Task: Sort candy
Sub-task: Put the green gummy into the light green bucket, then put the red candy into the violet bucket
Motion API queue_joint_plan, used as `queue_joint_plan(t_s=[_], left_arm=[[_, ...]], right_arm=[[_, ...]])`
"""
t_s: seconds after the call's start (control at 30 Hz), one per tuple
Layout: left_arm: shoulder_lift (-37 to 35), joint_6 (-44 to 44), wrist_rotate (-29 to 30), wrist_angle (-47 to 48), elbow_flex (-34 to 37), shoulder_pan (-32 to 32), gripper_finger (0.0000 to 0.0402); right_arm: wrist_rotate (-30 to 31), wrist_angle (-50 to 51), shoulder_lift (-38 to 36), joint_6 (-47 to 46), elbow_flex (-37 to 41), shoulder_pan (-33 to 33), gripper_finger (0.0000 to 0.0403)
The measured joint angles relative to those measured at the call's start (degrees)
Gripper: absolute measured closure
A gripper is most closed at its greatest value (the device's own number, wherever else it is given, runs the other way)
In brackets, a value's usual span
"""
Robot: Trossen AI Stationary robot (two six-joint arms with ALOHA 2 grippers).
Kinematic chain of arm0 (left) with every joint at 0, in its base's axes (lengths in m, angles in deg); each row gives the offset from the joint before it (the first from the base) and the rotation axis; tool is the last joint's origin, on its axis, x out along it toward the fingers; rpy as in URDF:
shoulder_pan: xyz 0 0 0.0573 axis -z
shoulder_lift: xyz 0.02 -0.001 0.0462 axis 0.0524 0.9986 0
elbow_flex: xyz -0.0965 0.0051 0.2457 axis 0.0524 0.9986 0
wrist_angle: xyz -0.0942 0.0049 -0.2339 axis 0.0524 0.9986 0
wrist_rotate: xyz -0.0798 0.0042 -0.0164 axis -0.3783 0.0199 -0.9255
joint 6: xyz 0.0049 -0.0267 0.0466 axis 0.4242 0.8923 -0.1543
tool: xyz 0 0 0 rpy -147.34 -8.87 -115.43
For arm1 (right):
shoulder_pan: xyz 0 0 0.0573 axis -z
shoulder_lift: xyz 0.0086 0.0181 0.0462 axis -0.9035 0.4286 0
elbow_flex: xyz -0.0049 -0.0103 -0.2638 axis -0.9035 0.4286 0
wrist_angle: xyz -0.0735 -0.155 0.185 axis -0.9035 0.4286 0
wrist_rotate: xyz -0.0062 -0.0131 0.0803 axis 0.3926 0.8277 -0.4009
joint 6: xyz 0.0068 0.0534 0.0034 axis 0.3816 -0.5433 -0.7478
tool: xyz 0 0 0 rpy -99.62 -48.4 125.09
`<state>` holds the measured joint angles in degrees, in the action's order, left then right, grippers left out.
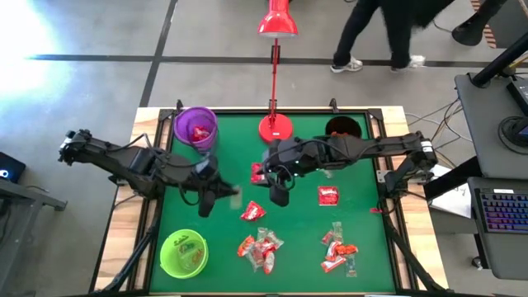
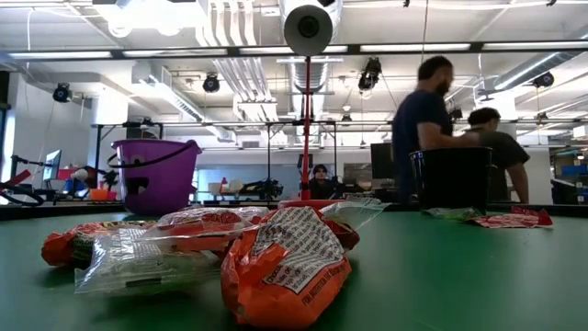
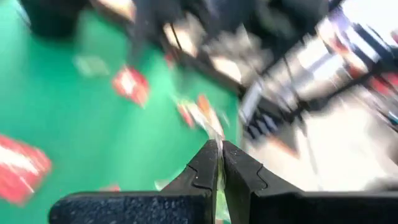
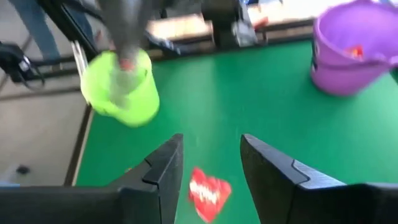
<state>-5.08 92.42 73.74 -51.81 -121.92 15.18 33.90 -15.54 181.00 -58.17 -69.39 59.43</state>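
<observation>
The clear-wrapped candy will drop from my left gripper inside the green bucket [image 1: 190,255] at the mat's near corner.
Candy lies on the green mat [image 1: 297,231]: red and white pieces in two heaps near the front [image 1: 260,247] [image 1: 338,247], and single red pieces [image 1: 328,195] [image 1: 253,212]. My left gripper [image 1: 224,195] is over the mat's left middle, shut on a clear-wrapped candy [image 4: 121,81]. My right gripper [image 4: 210,168] is open over the mat's middle [image 1: 280,196]. A red candy [image 4: 208,193] lies flat on the mat below the gap between its fingers, untouched. My left gripper pinches the clear wrapper between its two shut fingers. A strip of it [image 3: 215,134] shows past the fingertips. In the right wrist view the candy hangs below the fingers, lifted clear of the mat.
A purple bucket [image 1: 195,128] with red candy stands at the far left, a green bucket [image 1: 183,252] at the near left and a black bucket [image 1: 342,128] at the far right. A red lamp base [image 1: 275,126] stands at the far middle. People move behind the table [image 2: 432,119].
</observation>
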Motion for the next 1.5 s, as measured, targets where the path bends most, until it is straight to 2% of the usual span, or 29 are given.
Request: queue_joint_plan(t_s=[0.13,0.4,0.67,0.9,1.07,1.27,1.4,1.5], left_arm=[[0.16,6.01,-9.34,7.66,0.0,1.49,0.0401],[0.22,15.11,-20.98,20.01,0.0,5.41,0.0402],[1.63,21.97,-27.83,29.4,0.0,9.48,0.0402],[5.28,22.75,-36.18,29.95,0.0,11.56,0.0402],[8.42,21.09,-37.36,29.97,0.0,11.88,0.0389],[10.84,18.67,-37.35,30.53,0.0,11.91,0.0339],[10.56,15.84,-36.99,32.09,-0.13,11.91,0.0308],[8.73,16.17,-34.14,33.53,-0.15,11.91,0.0295]], right_arm=[[-0.02,4.84,-0.54,0.03,0.0,0.0,0.025],[-0.02,7.62,-0.54,-0.13,0.0,0.0,0.0257],[-0.04,8.25,-0.53,0.04,0.0,0.0,0.025],[-0.02,8.51,-0.48,0.98,0.0,0.12,0.0254],[1.64,8.86,-0.44,0.84,0.0,0.49,0.025],[4.87,9.24,-0.43,-0.57,0.0,1.24,0.0239],[5.06,9.33,-0.41,-0.59,0.0,1.9,0.0229],[6.04,9.43,-0.41,-0.61,0.1,2.49,0.0221]])
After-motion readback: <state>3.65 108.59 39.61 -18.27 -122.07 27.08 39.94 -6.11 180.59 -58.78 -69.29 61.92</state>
